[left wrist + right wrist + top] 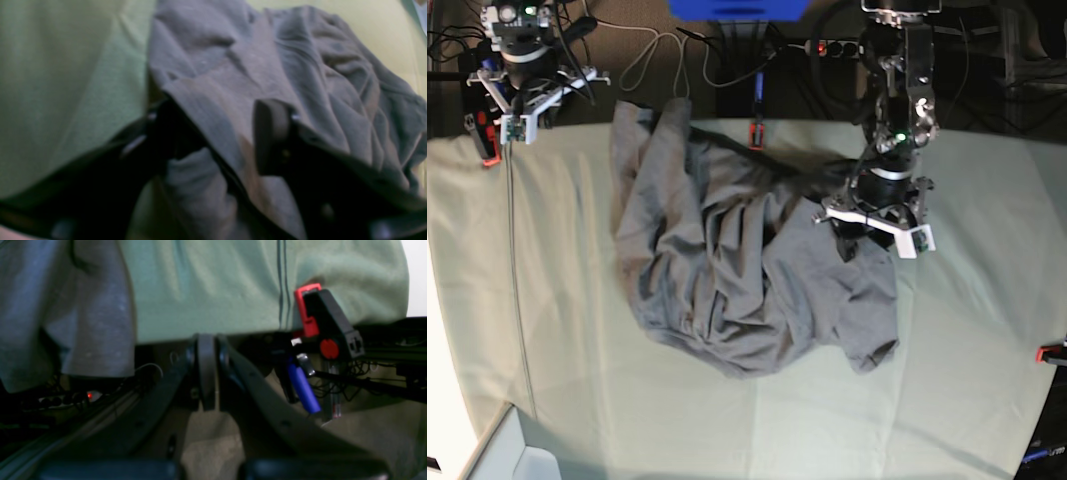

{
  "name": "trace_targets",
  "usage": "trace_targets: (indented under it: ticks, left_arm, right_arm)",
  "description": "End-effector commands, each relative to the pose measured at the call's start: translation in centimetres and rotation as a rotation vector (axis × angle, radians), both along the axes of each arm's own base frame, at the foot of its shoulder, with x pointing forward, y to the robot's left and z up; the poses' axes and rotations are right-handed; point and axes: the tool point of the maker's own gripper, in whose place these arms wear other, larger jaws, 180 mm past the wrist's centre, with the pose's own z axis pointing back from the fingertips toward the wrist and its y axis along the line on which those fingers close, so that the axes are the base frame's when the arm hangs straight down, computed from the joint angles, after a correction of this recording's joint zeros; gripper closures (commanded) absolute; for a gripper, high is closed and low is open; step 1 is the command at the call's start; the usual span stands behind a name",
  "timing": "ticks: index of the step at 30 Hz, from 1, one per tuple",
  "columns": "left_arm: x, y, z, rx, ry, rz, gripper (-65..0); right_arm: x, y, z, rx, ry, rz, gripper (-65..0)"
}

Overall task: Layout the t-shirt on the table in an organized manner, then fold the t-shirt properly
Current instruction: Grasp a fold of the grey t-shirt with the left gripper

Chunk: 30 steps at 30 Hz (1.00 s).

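Note:
The t-shirt's raised fold sits between my left gripper's fingers short of the fold's corner, so I will pinch the fold's corner itself (172, 90) and swing the layer toward the far side of the table.
The dark grey t-shirt (737, 270) lies crumpled in a heap in the middle of the table (967, 330), one part trailing to the far edge. At the shirt's right upper edge my left gripper (859, 235) points down onto it. In the left wrist view the left gripper (218, 111) is open, its fingers (270, 133) straddling a raised fold of the t-shirt (233, 66). My right gripper (515, 112) hangs beyond the far left corner of the table. In its own view the right gripper (207, 373) is shut and holds nothing, with the t-shirt (83, 306) draped over the table (217, 290) edge.
Red clamps (755, 133) (489, 150) (1052, 352) grip the table's edges; one red clamp (307, 310) with a blue-handled tool (302, 386) sits close to my right gripper. Cables and a power strip (832, 47) lie behind the table. A white box (507, 450) stands at the near left corner.

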Motion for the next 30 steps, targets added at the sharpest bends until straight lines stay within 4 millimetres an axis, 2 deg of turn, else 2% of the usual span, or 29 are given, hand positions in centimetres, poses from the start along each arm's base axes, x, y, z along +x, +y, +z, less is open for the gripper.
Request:
trace_targets:
  ticks: [1, 5, 6, 7, 15, 18, 24, 30]
  left_arm:
    - [0.9, 0.0, 1.4, -0.001, -0.055, 0.007, -26.6]
    - [1.0, 0.0, 1.7, -0.002, -0.063, 0.008, -5.8]
    - [1.0, 0.1, 1.7, -0.001, -0.062, 0.011, -1.5]
    - [1.0, 0.1, 1.7, -0.001, -0.061, 0.012, 0.0]
    - [0.7, 0.4, 1.4, 0.003, -0.051, 0.017, -1.9]
    - [-0.2, 0.4, 0.8, 0.004, -0.031, 0.017, -6.8]
    - [-0.5, 0.7, 3.1, 0.013, -0.084, 0.021, -23.2]
    - [0.3, 0.7, 3.7, 0.013, -0.104, 0.021, -23.4]
  right_arm:
    - [0.3, -0.1, 0.7, -0.010, -0.026, 0.010, 0.0]
    - [0.3, -0.1, 0.7, -0.010, -0.026, 0.010, 0.0]
    - [0.3, -0.1, 0.7, -0.010, -0.026, 0.010, 0.0]
    - [0.3, -0.1, 0.7, -0.010, -0.026, 0.010, 0.0]
    - [0.3, -0.2, 0.7, -0.011, -0.026, 0.011, 0.0]
    - [0.3, -0.2, 0.7, -0.011, -0.026, 0.011, 0.0]
    - [0.3, -0.2, 0.7, -0.011, -0.026, 0.011, 0.0]
    - [0.9, -0.2, 0.9, -0.011, -0.040, 0.011, 0.0]
